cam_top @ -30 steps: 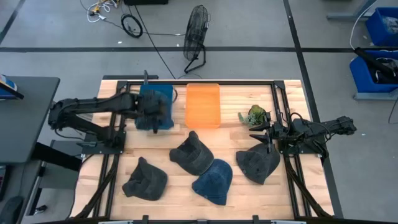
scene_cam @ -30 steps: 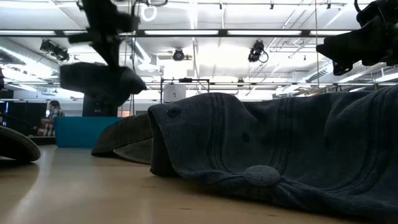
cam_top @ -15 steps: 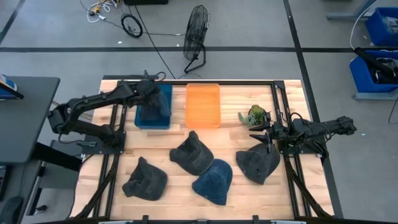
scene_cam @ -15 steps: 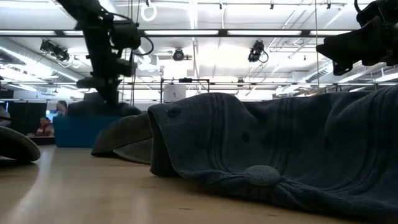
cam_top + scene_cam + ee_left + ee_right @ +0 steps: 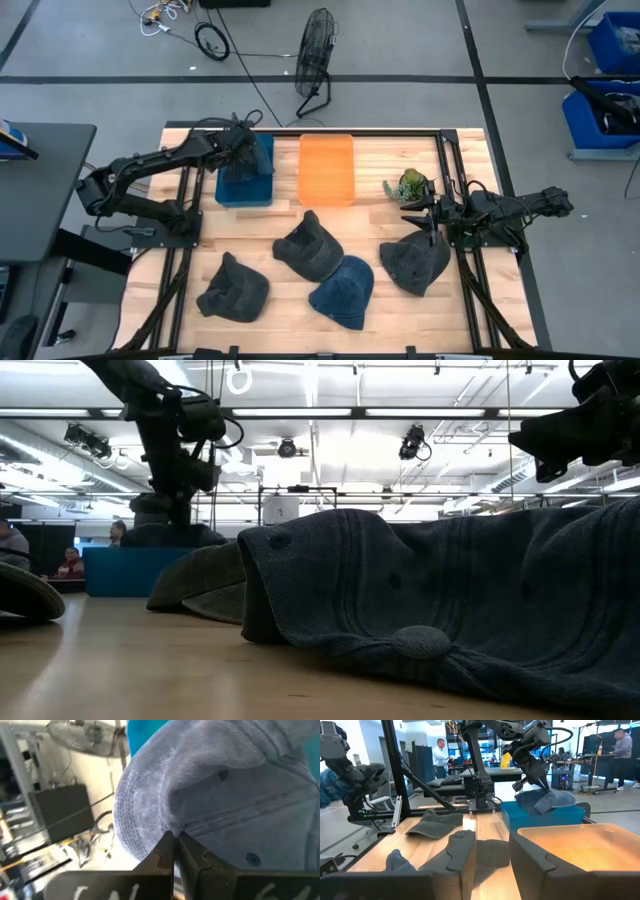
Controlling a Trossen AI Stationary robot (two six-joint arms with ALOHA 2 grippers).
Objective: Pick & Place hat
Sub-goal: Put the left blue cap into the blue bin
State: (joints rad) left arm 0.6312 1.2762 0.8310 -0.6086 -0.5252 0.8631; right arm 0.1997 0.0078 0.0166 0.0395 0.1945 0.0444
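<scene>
The grey-blue hat will be released from my left gripper inside the blue bin (image 5: 250, 174), the one that is next to the orange bin.
My left gripper (image 5: 243, 150) is over the blue bin (image 5: 246, 176) at the table's far left, shut on a grey-blue hat (image 5: 546, 800) whose lower part dips into the bin. The hat also shows in the low view (image 5: 165, 533) above the blue bin (image 5: 130, 572). Several other dark hats lie flat on the table: three dark grey ones and a blue one (image 5: 343, 290). My right gripper (image 5: 425, 215) waits open at the right, raised above the far edge of a grey hat (image 5: 415, 262). My left gripper (image 5: 173, 840) pinches a fold of the hat's cloth (image 5: 165, 822) between its two shut fingertips, close to the brim (image 5: 131, 810). The fingers come from above, pointing down. The hat hangs below them, with its lower part inside the blue bin (image 5: 540, 817).
An orange bin (image 5: 326, 170) stands right of the blue one. A small green object (image 5: 408, 186) lies far of my right gripper. Black frame rails (image 5: 445, 160) run along the table's sides. People stand in the room beyond the table (image 5: 440, 755).
My left gripper carried the hat toward the table's far edge and down. The hat, which hung high above the blue bin, has come down so its lower part sits inside the bin. The fingers have stayed shut on it.
</scene>
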